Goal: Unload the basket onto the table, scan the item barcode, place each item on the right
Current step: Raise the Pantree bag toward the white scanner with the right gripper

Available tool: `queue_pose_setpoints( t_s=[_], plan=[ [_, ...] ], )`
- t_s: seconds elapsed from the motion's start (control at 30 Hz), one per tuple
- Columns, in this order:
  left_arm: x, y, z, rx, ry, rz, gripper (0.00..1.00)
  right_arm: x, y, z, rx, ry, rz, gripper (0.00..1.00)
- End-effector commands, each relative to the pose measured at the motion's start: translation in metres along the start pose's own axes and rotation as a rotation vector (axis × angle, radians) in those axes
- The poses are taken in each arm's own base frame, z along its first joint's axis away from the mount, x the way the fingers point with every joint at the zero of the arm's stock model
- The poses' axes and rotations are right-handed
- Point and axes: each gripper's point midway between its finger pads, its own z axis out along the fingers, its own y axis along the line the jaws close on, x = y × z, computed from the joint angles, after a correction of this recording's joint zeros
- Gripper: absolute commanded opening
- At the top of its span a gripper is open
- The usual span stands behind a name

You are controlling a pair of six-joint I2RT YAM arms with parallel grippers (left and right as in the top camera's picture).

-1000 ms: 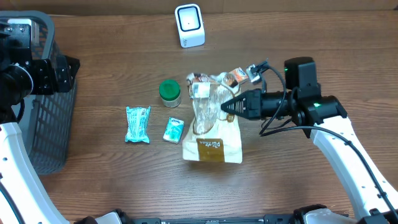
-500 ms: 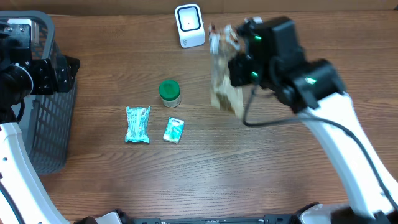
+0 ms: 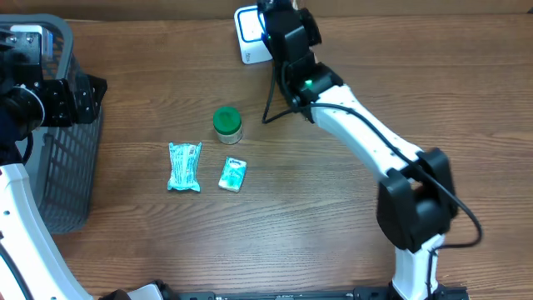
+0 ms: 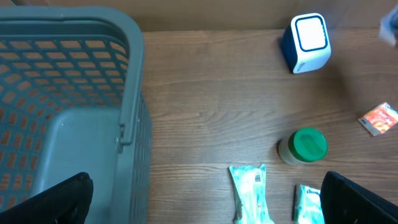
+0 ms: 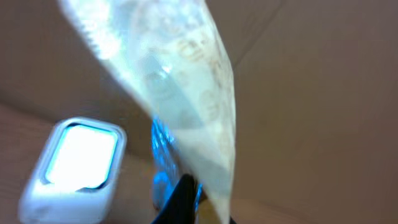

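Note:
Next, my right gripper lets go of the bag on the bare table [image 3: 414, 156] across from the basket, past the small teal pack. The bag now hangs beside the white scanner.
A crinkly clear-and-cream bag [image 5: 186, 93] fills the right wrist view, blurred, hanging just right of the white scanner [image 5: 78, 162] with its lit window. My right gripper [image 5: 189, 202] is shut on the bag's lower edge. From overhead the right gripper [image 3: 279, 18] sits at the table's far edge beside the scanner [image 3: 250, 35], and the arm hides the bag. My left gripper [image 4: 205, 205] stands open over the basket's edge with nothing between its fingers; it is also seen at far left overhead [image 3: 87, 98].
A grey mesh basket [image 4: 74, 93] stands at the left. On the table lie a green-lidded jar [image 3: 226, 123], a long teal packet [image 3: 184, 166] and a small teal pack [image 3: 233, 175]. A small orange-and-white pack [image 4: 378, 118] lies right of the jar.
My right arm has lifted the bag off the middle of the table and swung it back and left to the scanner. The left arm has not moved.

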Motion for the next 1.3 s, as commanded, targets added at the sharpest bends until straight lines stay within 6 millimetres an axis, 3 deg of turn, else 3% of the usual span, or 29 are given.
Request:
queue_pose_setpoints(
  t_s=[0.0, 0.2, 0.33, 0.53, 0.97, 1.27],
  plan=[
    [0.0, -0.002, 0.002, 0.018, 0.001, 0.017, 1.0, 0.011, 0.0, 0.018, 0.073, 0.006, -0.27, 0.04],
    [0.0, -0.002, 0.002, 0.018, 0.001, 0.017, 0.99, 0.048, 0.026, 0.044, 0.067, 0.036, -0.47, 0.04],
    [0.0, -0.002, 0.002, 0.018, 0.001, 0.017, 1.0, 0.063, 0.037, 0.052, 0.057, 0.051, -0.507, 0.04],
    [0.0, -0.002, 0.002, 0.018, 0.001, 0.017, 1.0, 0.055, 0.037, 0.051, 0.07, 0.025, -0.494, 0.04],
    [0.0, -0.002, 0.002, 0.018, 0.001, 0.017, 1.0, 0.047, 0.065, 0.036, 0.028, 0.007, -0.591, 0.04],
    [0.0, -0.002, 0.002, 0.018, 0.001, 0.017, 1.0, 0.051, 0.061, 0.036, 0.046, 0.029, -0.616, 0.04]
  ],
)
